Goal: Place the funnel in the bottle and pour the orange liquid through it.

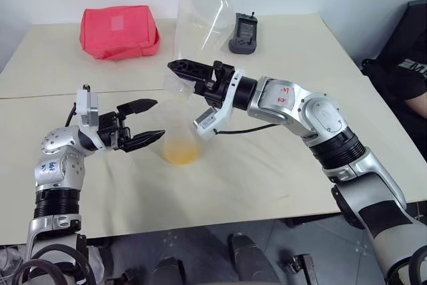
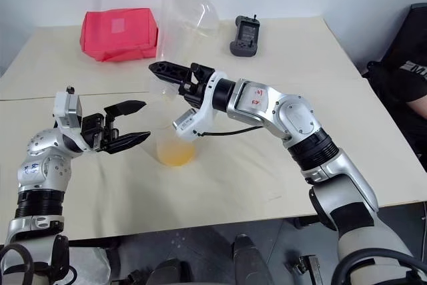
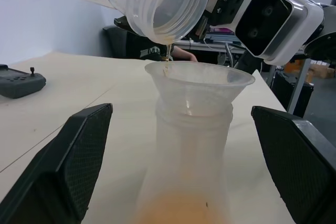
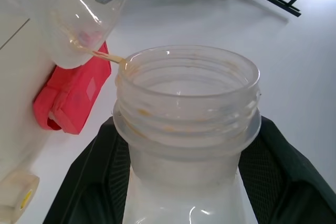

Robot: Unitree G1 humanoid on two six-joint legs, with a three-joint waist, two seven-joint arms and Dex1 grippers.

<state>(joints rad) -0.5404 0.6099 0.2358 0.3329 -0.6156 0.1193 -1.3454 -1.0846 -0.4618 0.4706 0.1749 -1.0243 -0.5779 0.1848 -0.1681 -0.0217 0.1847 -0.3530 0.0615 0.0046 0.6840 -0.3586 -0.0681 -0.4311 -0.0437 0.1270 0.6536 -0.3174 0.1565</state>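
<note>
I will use my right gripper to set the clear jar down on the table (image 1: 245, 119) next to the bottle, in front of the dark controller.
The bottle (image 1: 180, 139) stands upright on the table with the orange liquid (image 1: 181, 155) pooled in its base. The clear funnel (image 3: 199, 85) sits in its neck. Above it my right gripper (image 1: 181, 71) is shut on the threaded neck of a large clear jar (image 1: 200, 15), tipped mouth-down over the funnel. A thin orange trickle (image 3: 167, 66) falls from the jar's lip into the funnel. My left gripper (image 1: 148, 123) is open, one finger on each side of the bottle and both apart from it.
A red pouch (image 1: 120, 31) lies at the table's far left and a dark handheld controller (image 1: 244, 33) at the far middle. A pale tape roll (image 4: 18, 198) lies on the table. A person (image 1: 408, 65) sits beyond the right edge.
</note>
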